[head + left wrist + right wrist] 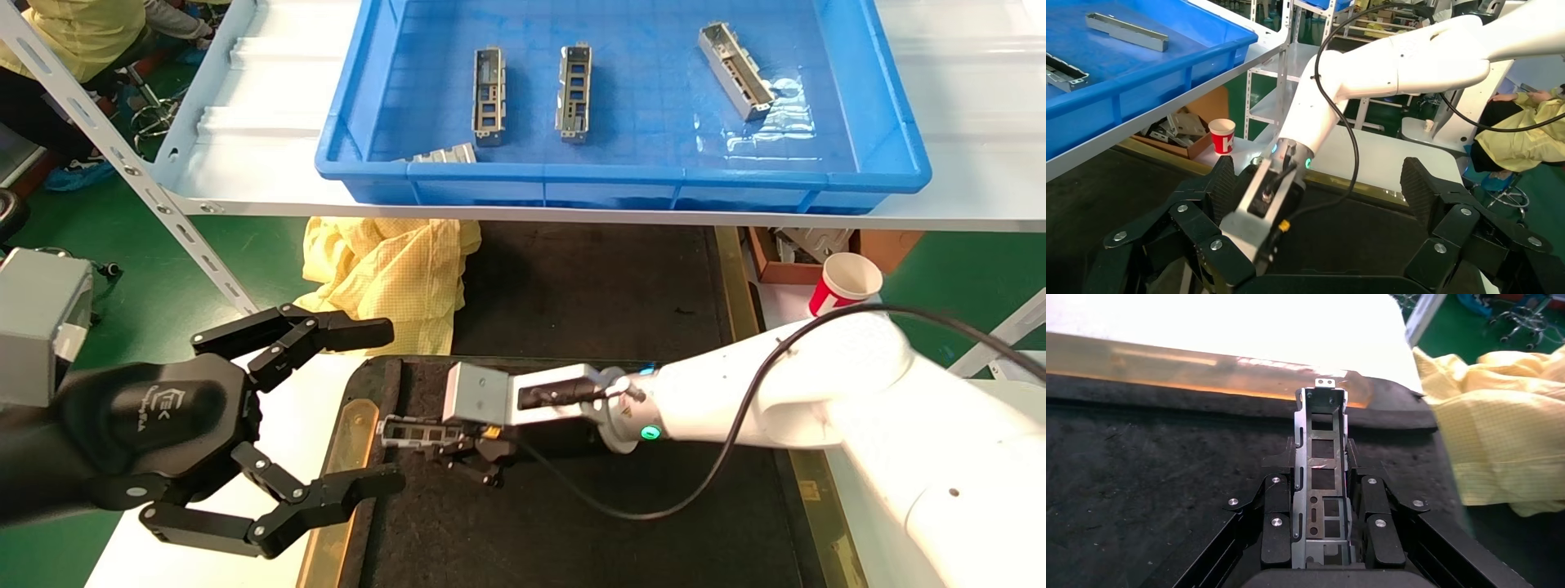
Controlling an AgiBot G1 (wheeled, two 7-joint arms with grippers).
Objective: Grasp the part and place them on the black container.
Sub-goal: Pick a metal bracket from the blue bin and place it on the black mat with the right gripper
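Observation:
My right gripper is going to put the part, now held low over the black container, down on the black container's surface point(437, 416) point(1341, 502) beside the see-through amber bar's end, near the yellow cloth.
My right gripper point(448, 442) is shut on the part point(413, 430), a slim silver-grey channel with rectangular cut-outs. It holds the part low over the black container point(588, 506), near the container's far left corner and see-through amber side bar point(347, 441). In the right wrist view the part point(1321, 447) sits lengthwise between the two fingers point(1277, 508) and sticks out past them over the rough black surface point(1168, 478). I cannot tell if the part touches the surface. My left gripper point(388, 407) is open and empty, just left of the container; it also shows in the left wrist view point(1319, 184).
A deep blue bin point(621, 175) on the white shelf behind holds several more parts point(489, 96). A yellow cloth point(392, 269) lies below the shelf at left. A red-and-white paper cup point(846, 282) stands at the right, near the right arm.

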